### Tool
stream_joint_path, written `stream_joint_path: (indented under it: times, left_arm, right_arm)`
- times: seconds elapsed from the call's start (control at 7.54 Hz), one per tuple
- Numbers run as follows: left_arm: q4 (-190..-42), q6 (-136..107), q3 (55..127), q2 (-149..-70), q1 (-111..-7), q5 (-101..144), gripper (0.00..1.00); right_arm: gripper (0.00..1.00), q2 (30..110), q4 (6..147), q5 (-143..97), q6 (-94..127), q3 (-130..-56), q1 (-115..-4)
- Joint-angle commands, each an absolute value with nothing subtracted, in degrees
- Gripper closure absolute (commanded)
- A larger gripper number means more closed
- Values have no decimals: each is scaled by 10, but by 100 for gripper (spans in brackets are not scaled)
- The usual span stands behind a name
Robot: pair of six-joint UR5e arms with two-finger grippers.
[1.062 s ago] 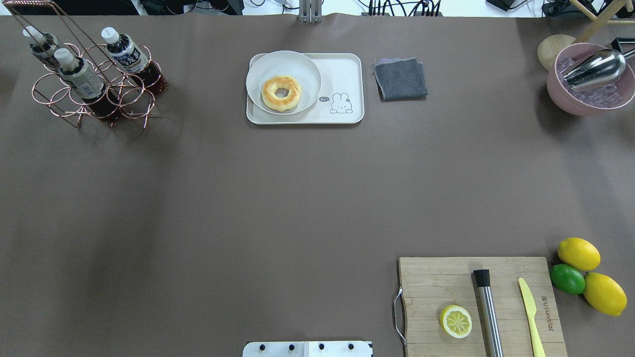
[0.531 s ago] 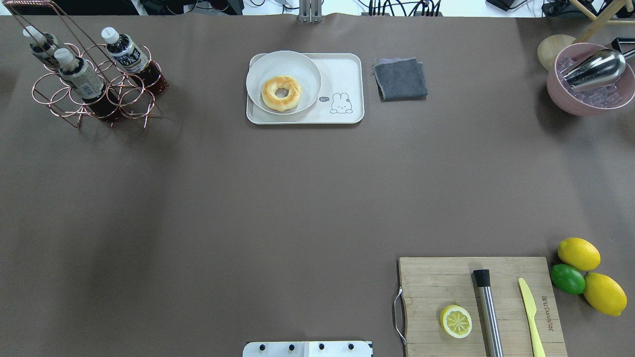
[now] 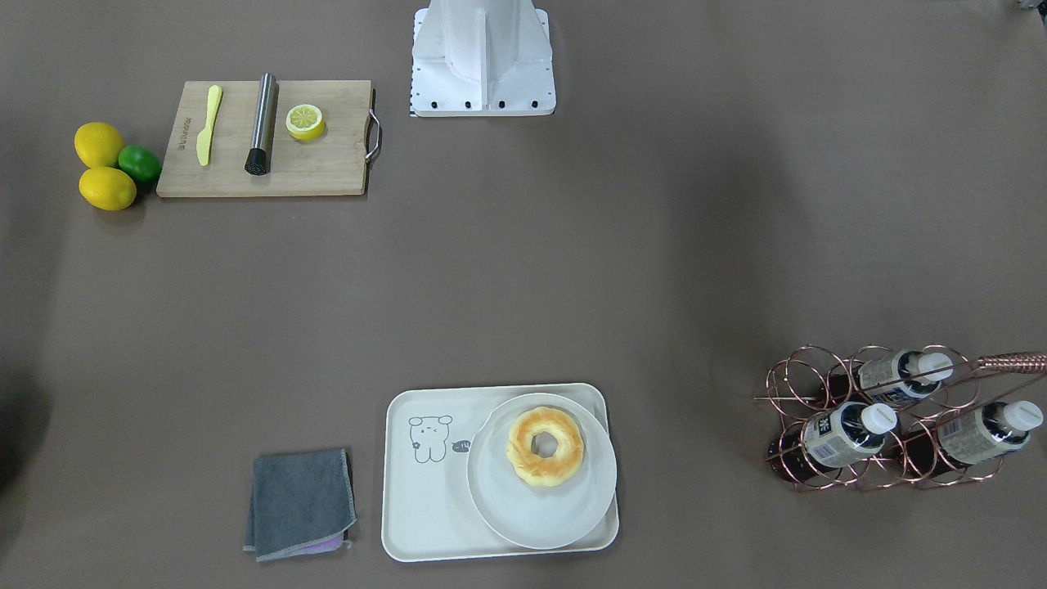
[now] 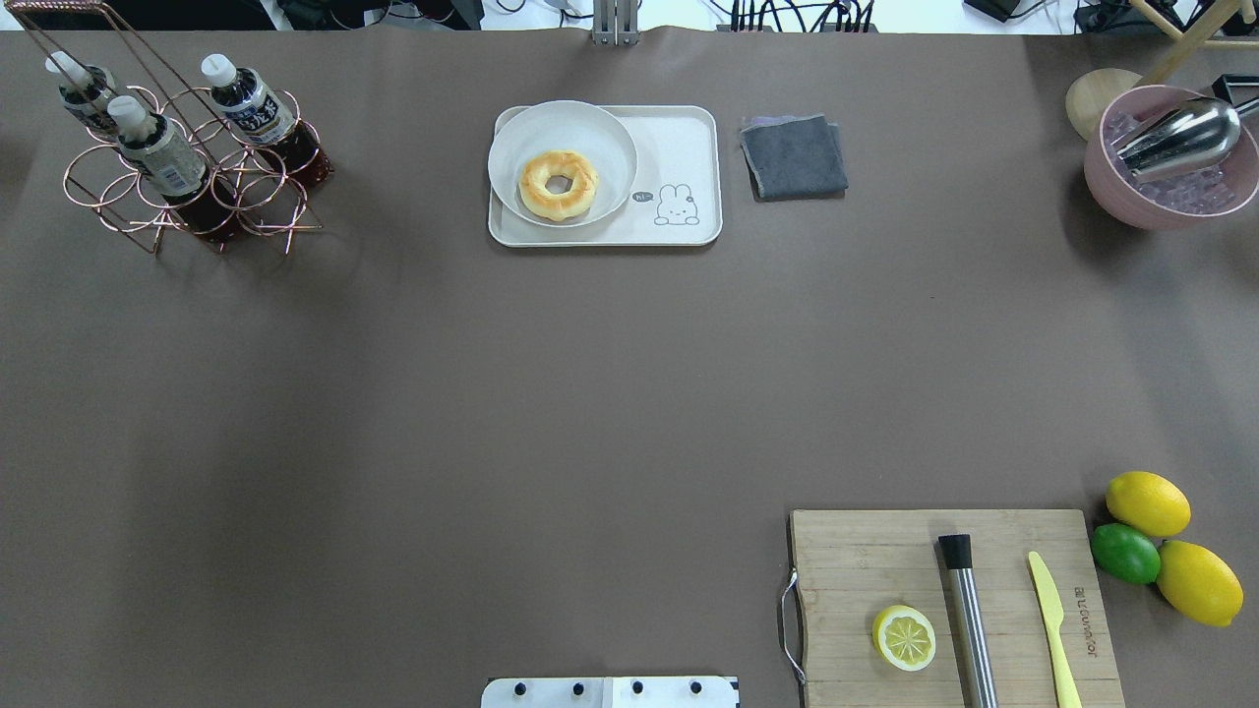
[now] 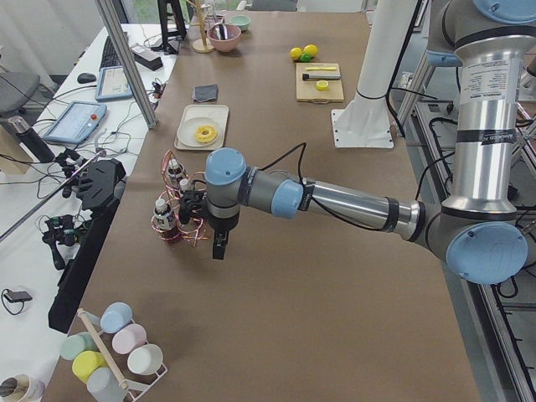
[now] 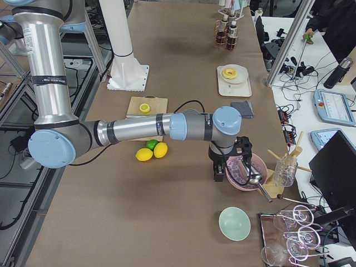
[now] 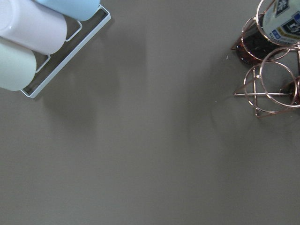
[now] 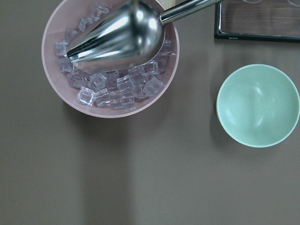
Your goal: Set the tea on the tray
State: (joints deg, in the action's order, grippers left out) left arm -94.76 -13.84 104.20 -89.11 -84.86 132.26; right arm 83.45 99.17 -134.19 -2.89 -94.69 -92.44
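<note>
My left gripper needs to go next to the tea bottle on the side of the copper wire rack nearest me and close on the bottle's white cap (image 3: 936, 366).
Three tea bottles (image 4: 246, 103) with white caps lean in a copper wire rack (image 4: 128, 202) at the table's far left. The cream tray (image 4: 679, 147) with the cartoon drawing lies at the far middle; it also shows in the front view (image 3: 425, 491). My left gripper (image 5: 219, 247) hangs over the table just beside the rack; the left wrist view shows the rack's edge (image 7: 274, 86) and one bottle (image 7: 281, 21). My right gripper (image 6: 218, 173) hangs next to the pink ice bowl (image 6: 245, 172). I cannot tell whether either gripper is open or shut.
A white plate (image 4: 590, 133) with a doughnut (image 4: 558, 184) fills the tray's left half. A grey cloth (image 4: 794, 157) lies right of the tray. A cutting board (image 4: 866, 560), lemons (image 4: 1146, 501), a green bowl (image 8: 258, 105) and a cup rack (image 7: 28, 28) stand around.
</note>
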Motion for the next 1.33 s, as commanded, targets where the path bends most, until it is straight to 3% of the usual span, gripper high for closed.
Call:
stream_joint_path:
  times: [0.0,0.27,0.66,1.19]
  left_arm:
    - [-948,-185,1163,-914,-791,1324,2]
    - [-952,-198,1102,-990,-744,1293,2]
    - [-1010,-421,1102,-1014,-708,1269,2]
    - [-1025,-415,1055,-1053,-645,1180,2]
  right_arm:
    - [0,833,991,-1340,-27,-947,-925]
    - [0,833,991,-1340,-27,-945,-924]
    - [0,822,992,-1339,-24,-930,-925]
    - [0,824,992,-1339,-23,-928,-925]
